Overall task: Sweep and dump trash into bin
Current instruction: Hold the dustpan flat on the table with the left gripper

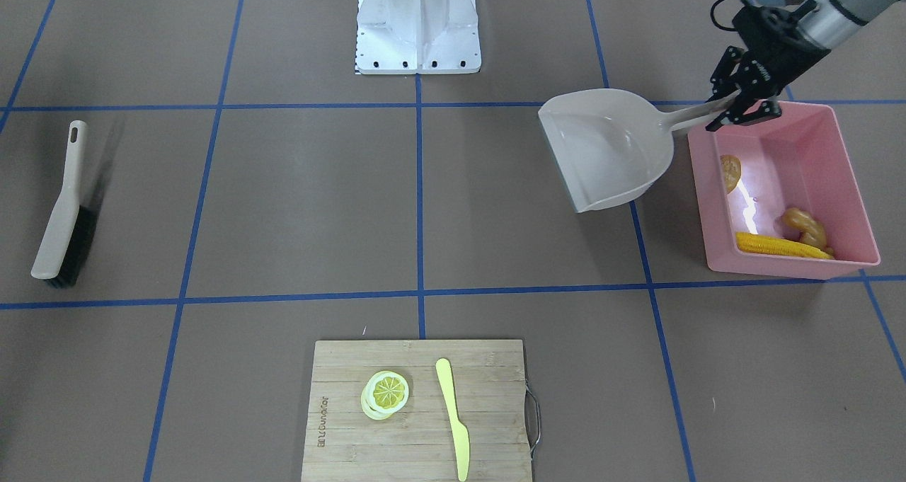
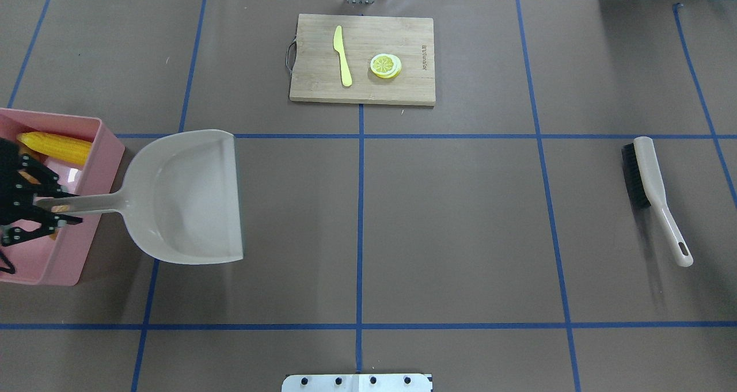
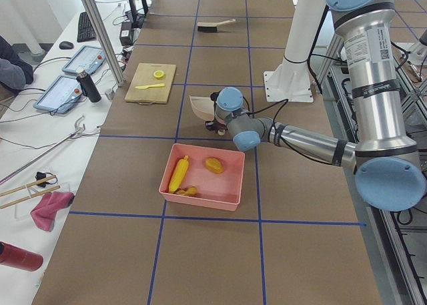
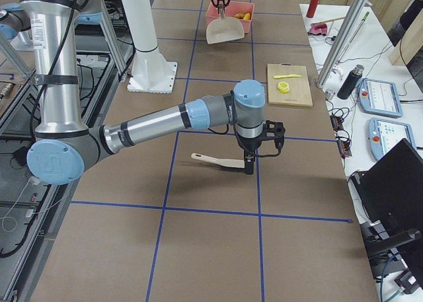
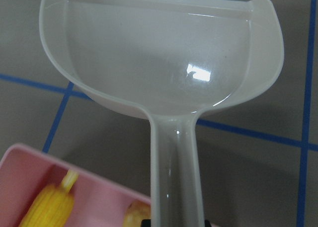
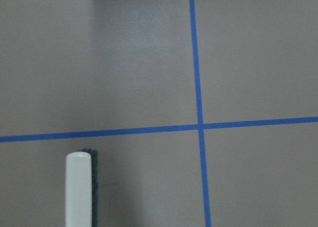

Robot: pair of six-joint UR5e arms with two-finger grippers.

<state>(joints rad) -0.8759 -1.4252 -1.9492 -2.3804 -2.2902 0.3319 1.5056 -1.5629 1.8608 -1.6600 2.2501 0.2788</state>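
Observation:
The robot's left gripper should set the beige dustpan, now held out beside the pink bin, down on the table (image 1: pixel 490 175) between the robot's base and the cutting board.
The pink bin (image 1: pixel 778 264) stands at the table's left end and holds the brown potato (image 1: pixel 730 170), the yellow corn cob (image 1: pixel 778 245) and the tan ginger root (image 1: pixel 803 224). My left gripper (image 1: pixel 743 110) is over the bin's near corner, shut on the handle of the beige dustpan (image 1: pixel 609 149). The empty pan sticks out beside the bin. The left wrist view shows the pan (image 5: pixel 164 53) and the corn (image 5: pixel 49 207). My right gripper (image 4: pixel 250 164) shows only in the exterior right view, above the brush (image 4: pixel 218 161). It is open.
The brush (image 2: pixel 650 179) lies on the table's right side, and its end shows in the right wrist view (image 6: pixel 78 187). A wooden cutting board (image 2: pixel 403 90) at the far middle carries a lemon slice (image 2: pixel 385 65) and a pale yellow knife (image 2: pixel 343 55). The robot's base (image 1: pixel 417 29) is at the near edge.

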